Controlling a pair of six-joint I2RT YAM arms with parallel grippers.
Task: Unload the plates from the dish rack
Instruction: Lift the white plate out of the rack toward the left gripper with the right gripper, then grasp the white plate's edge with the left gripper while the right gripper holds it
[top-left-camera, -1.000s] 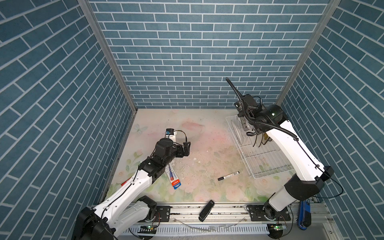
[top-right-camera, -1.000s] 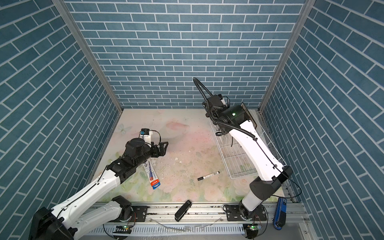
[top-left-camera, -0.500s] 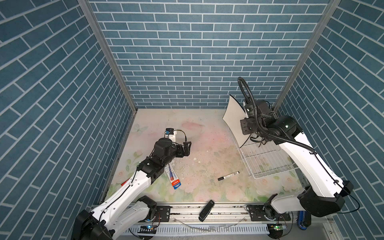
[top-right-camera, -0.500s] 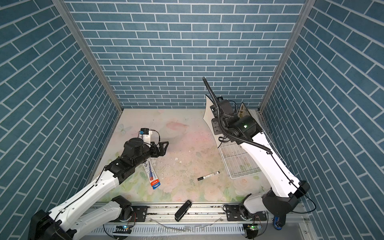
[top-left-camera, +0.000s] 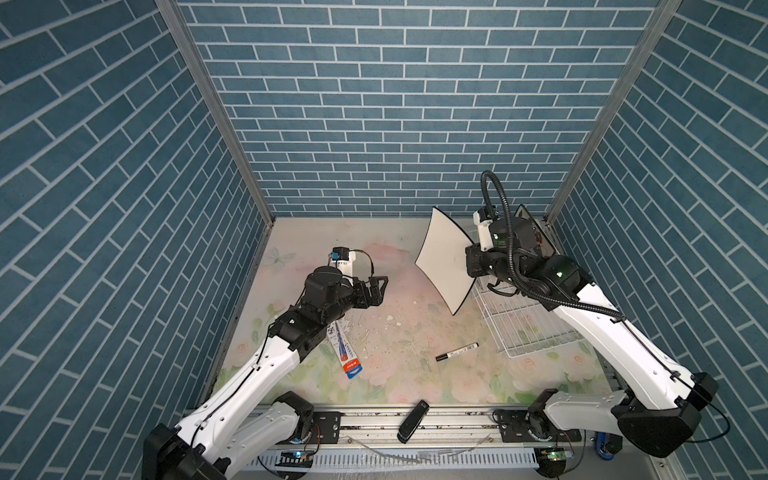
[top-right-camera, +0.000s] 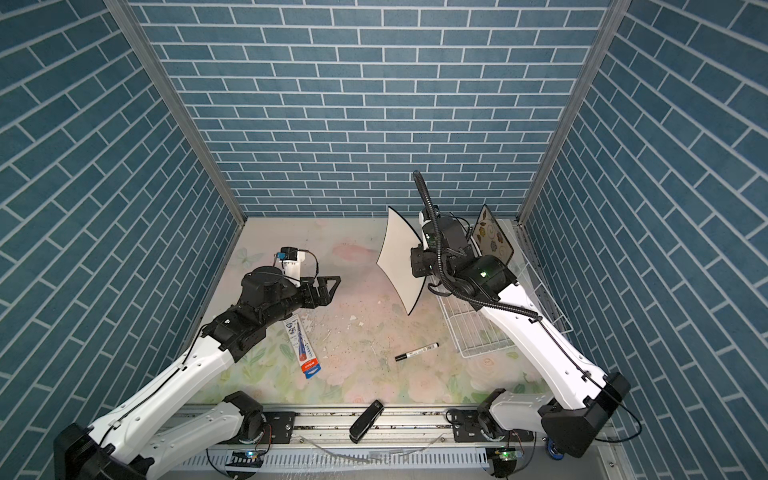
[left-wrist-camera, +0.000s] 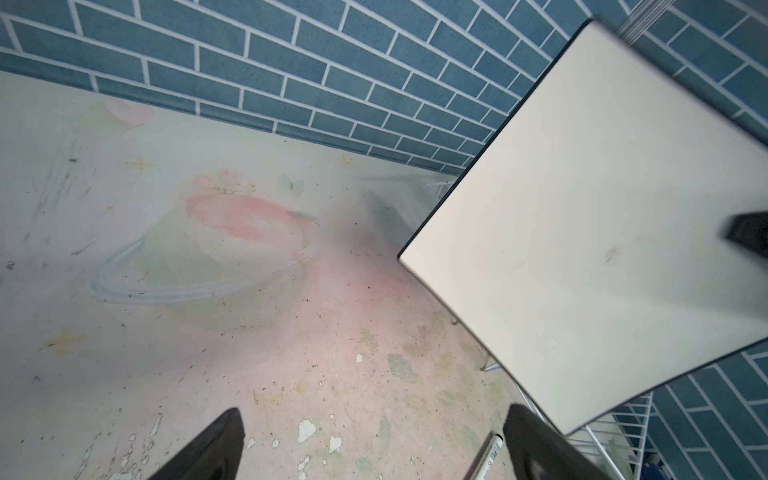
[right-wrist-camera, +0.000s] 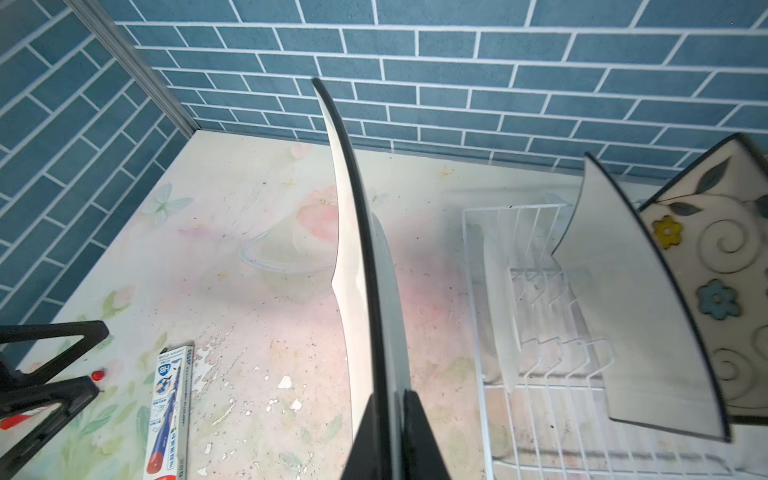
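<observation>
My left gripper is to take hold next of the white square plate at the middle of its free lower edge (top-left-camera: 435, 287) (left-wrist-camera: 482, 347), opposite my right gripper.
My right gripper (right-wrist-camera: 388, 399) (top-left-camera: 469, 266) is shut on the edge of a plain white square plate (top-left-camera: 444, 259) (top-right-camera: 401, 259) (right-wrist-camera: 357, 270) with a thin black rim. It holds this plate upright in the air, just left of the white wire dish rack (top-left-camera: 536, 332) (top-right-camera: 478, 332) (right-wrist-camera: 540, 399). A cream plate with flowers and swirls (top-right-camera: 492, 239) (right-wrist-camera: 715, 266) stands at the rack's far end. A pale dark-rimmed plate (right-wrist-camera: 636, 316) stands beside it. My left gripper (top-left-camera: 382, 286) (left-wrist-camera: 374, 415) hovers open and empty over the mat, left of the held plate (left-wrist-camera: 582, 232).
A black-and-white marker (top-left-camera: 457, 351) (left-wrist-camera: 492, 453) lies on the mat in front of the held plate. A blue, white and red package (top-left-camera: 343, 353) (right-wrist-camera: 170, 407) lies under my left arm. A black object (top-left-camera: 412, 420) rests on the front rail. Tiled walls close in three sides.
My right arm has lifted the white square plate out of the rack and carried it left, over the mat. The left arm has risen a little.
</observation>
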